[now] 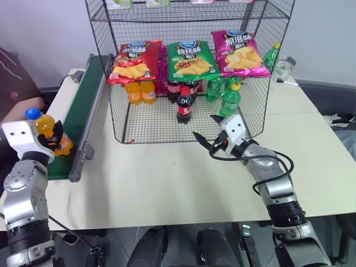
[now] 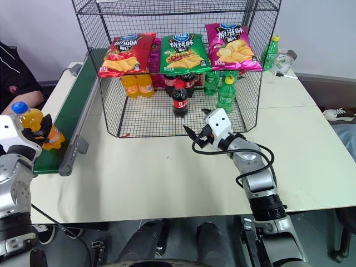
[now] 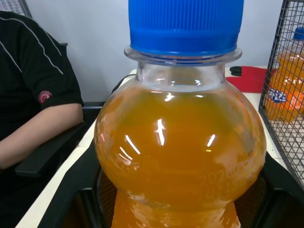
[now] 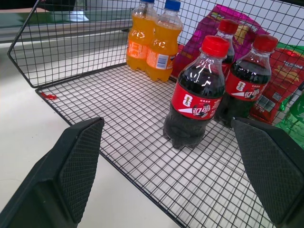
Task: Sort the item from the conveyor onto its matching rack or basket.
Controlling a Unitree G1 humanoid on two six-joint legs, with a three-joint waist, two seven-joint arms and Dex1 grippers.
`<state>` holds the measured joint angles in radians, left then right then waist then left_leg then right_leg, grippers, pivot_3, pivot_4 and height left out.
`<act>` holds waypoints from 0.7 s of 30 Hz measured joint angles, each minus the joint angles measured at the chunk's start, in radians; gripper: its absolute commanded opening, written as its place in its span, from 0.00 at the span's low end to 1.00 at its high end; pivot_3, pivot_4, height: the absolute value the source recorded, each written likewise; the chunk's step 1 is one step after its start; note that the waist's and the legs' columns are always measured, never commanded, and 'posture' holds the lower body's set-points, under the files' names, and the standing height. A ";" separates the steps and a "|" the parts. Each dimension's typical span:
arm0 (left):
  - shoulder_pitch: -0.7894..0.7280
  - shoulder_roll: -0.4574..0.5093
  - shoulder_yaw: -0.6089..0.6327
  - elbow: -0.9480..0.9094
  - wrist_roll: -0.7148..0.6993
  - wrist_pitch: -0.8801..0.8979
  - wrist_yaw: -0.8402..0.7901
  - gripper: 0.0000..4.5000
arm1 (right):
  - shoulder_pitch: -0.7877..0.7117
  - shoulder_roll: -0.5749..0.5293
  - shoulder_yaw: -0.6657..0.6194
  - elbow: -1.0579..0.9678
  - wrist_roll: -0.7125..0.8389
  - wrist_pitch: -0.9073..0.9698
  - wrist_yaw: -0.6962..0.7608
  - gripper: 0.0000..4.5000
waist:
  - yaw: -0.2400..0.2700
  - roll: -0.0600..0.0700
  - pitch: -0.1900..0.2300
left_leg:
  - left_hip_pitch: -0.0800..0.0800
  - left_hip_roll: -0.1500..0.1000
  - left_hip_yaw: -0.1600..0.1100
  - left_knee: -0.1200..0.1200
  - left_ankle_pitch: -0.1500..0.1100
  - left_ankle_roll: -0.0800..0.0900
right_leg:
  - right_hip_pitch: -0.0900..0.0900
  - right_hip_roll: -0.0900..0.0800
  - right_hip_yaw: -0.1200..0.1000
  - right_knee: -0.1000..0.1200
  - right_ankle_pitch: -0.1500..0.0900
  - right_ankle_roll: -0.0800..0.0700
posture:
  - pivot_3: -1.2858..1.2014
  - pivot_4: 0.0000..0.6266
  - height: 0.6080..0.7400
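Observation:
The robot's left gripper will release the orange soda bottle on the bottom of the rack, in front of the other orange bottles (image 1: 146, 131).
The item, a small bottle of orange soda (image 1: 45, 129) with a blue cap, stands upright at the near end of the dark-green conveyor (image 1: 83, 105). My left gripper (image 1: 54, 140) is shut on its lower body. In the left wrist view the bottle (image 3: 180, 152) sits between the black fingers (image 3: 71, 204). The black wire rack (image 1: 117, 111) stands mid-table, its front open toward me. My right gripper (image 1: 204, 128) hovers open just in front of the rack's floor, with nothing between its fingers (image 4: 71, 166).
Inside the rack stand two orange bottles (image 4: 152, 42), cola bottles (image 1: 185, 104) and green bottles (image 1: 231, 97). Three crisp bags (image 1: 189, 58) hang along its front. A person's arm (image 1: 16, 105) rests left of the conveyor. A green bottle (image 1: 271, 55) stands behind the rack at right.

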<state>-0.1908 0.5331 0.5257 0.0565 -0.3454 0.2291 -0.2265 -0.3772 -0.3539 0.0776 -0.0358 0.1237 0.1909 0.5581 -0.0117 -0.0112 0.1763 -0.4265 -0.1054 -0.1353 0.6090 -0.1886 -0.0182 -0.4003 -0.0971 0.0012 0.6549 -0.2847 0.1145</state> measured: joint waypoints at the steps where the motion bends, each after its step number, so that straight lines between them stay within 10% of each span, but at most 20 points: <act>1: 0.000 0.004 0.000 -0.002 -0.003 0.006 -0.004 0.56 | 0.000 0.000 0.000 0.000 0.000 0.000 0.000 1.00 | 0.000 0.000 0.000 | 0.000 0.000 0.000 0.000 0.000 0.000 | 0.000 0.000 0.000 0.000 0.000 0.000 | 0.52 0.24 1.00; 21: -0.145 -0.048 -0.368 -0.279 -0.127 0.290 -0.153 0.56 | -0.021 -0.060 -0.053 -0.055 0.040 0.042 0.031 1.00 | -0.002 0.000 0.000 | 0.000 0.000 0.001 0.000 0.000 0.000 | 0.003 0.001 0.000 0.000 0.000 0.000 | 0.52 0.24 1.00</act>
<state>-0.3357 0.4847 0.1582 -0.2229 -0.4723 0.5187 -0.3800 -0.3985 -0.4139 0.0248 -0.0905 0.1633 0.2329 0.5889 -0.0136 -0.0115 0.1764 -0.4268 -0.1055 -0.1348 0.6093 -0.1884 -0.0182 -0.3974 -0.0963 0.0013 0.6551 -0.2847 0.1145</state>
